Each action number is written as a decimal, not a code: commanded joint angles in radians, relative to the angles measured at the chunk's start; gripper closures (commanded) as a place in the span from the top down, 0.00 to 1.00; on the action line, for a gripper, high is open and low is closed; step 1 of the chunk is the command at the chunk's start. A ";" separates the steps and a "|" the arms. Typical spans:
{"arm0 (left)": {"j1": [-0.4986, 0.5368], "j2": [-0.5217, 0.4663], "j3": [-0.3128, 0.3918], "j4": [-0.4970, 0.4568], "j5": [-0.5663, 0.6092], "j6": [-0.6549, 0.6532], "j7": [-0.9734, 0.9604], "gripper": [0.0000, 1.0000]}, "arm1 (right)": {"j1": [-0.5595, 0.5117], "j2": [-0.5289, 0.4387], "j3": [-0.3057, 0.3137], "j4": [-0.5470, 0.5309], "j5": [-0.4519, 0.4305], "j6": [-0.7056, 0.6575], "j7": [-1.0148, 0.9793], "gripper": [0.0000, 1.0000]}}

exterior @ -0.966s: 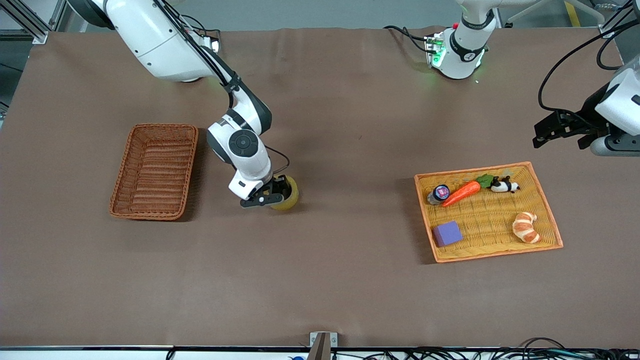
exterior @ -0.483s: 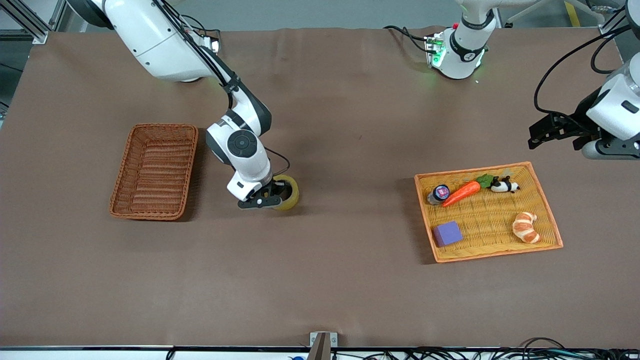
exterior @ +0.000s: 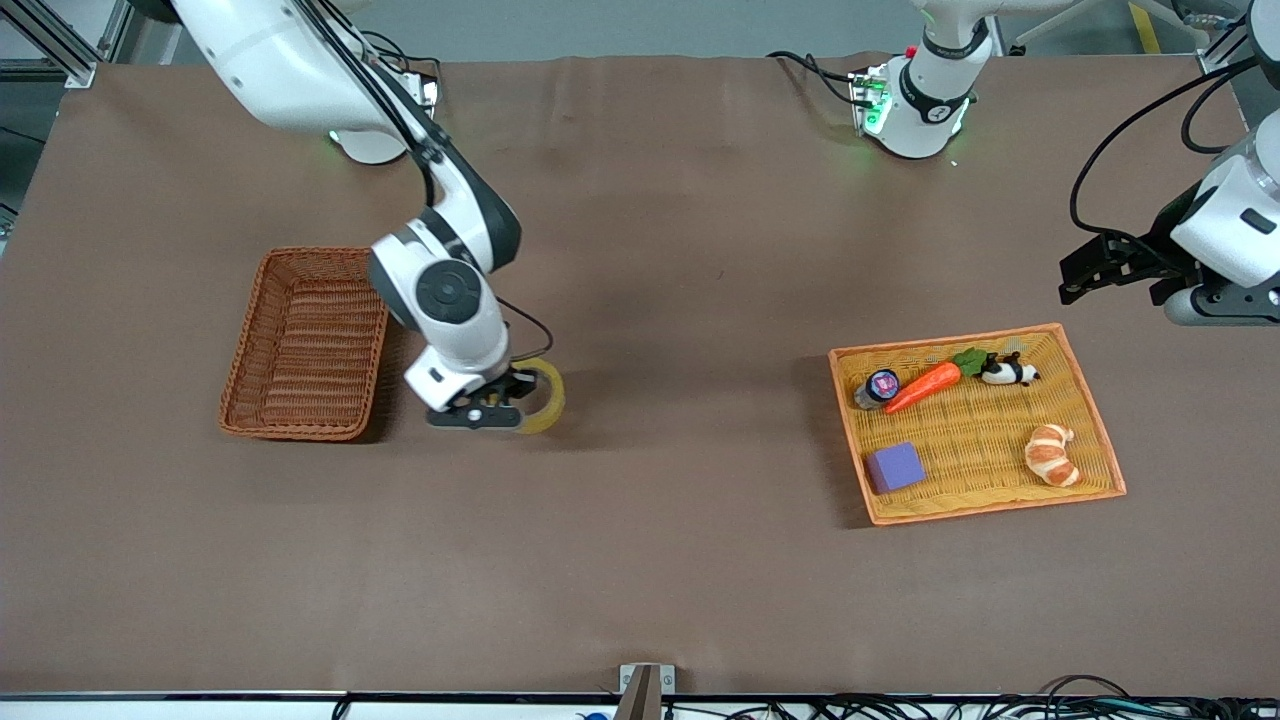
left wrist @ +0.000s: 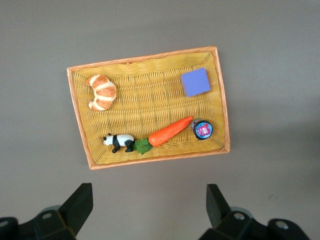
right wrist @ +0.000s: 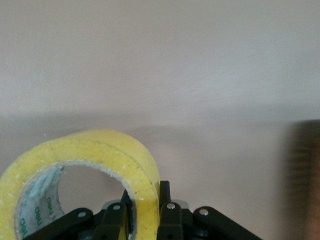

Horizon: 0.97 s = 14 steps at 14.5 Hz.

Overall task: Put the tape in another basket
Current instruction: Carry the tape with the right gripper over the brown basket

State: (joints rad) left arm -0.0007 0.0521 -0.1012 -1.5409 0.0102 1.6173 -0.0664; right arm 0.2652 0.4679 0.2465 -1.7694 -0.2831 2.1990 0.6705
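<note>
The tape, now held over the table beside the basket, will be let go by my right gripper near the middle of the empty reddish-brown basket (exterior: 326, 341).
My right gripper (exterior: 515, 398) is shut on the tape (exterior: 543, 397), a yellowish roll with a grey core, and holds it over the bare table beside the dark reddish-brown wicker basket (exterior: 310, 342). In the right wrist view the fingers (right wrist: 165, 200) pinch the wall of the tape (right wrist: 95, 155), one inside the ring and one outside. My left gripper (exterior: 1085, 272) is open and empty, up in the air beside the yellow-orange tray (exterior: 975, 425) at the left arm's end. In the left wrist view its fingertips (left wrist: 82, 200) are spread wide over bare table next to the tray (left wrist: 150, 107).
The yellow-orange tray holds a croissant (exterior: 1052, 455), a purple block (exterior: 894, 467), a toy carrot (exterior: 925, 385), a small panda (exterior: 1008, 372) and a small round jar (exterior: 880, 387). The reddish-brown basket holds nothing.
My right gripper has carried the tape toward the reddish-brown basket. My left gripper has shifted slightly near the tray.
</note>
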 commanded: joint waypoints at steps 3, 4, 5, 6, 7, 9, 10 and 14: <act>0.001 -0.032 -0.015 0.004 0.013 0.022 -0.007 1.00 | -0.130 -0.236 -0.010 -0.080 0.033 -0.168 -0.240 0.00; 0.001 -0.032 -0.015 0.004 0.011 0.030 -0.001 1.00 | -0.130 -0.276 -0.057 -0.114 0.038 -0.168 -0.311 0.00; 0.002 -0.032 -0.015 0.001 0.010 0.030 -0.001 1.00 | -0.126 -0.303 -0.096 -0.145 0.045 -0.168 -0.371 0.00; 0.002 -0.032 -0.015 0.001 0.007 0.030 0.000 1.00 | -0.127 -0.330 -0.124 -0.177 0.047 -0.165 -0.420 0.00; 0.002 -0.031 -0.017 0.001 0.007 0.030 0.000 1.00 | -0.126 -0.354 -0.156 -0.214 0.045 -0.157 -0.461 0.00; 0.001 -0.029 -0.015 0.002 0.007 0.041 0.002 1.00 | -0.126 -0.386 -0.208 -0.269 0.047 -0.141 -0.544 0.00; 0.002 -0.031 -0.015 0.002 0.007 0.042 0.003 1.00 | -0.126 -0.406 -0.243 -0.310 0.047 -0.119 -0.586 0.01; 0.007 -0.028 -0.015 0.031 0.013 0.044 0.007 1.00 | -0.126 -0.480 -0.334 -0.520 0.047 0.059 -0.690 0.01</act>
State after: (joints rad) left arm 0.0003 0.0311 -0.1111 -1.5287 0.0102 1.6592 -0.0661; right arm 0.1388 0.0725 -0.0511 -2.1558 -0.2537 2.1793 0.0356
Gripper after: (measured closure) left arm 0.000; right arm 0.784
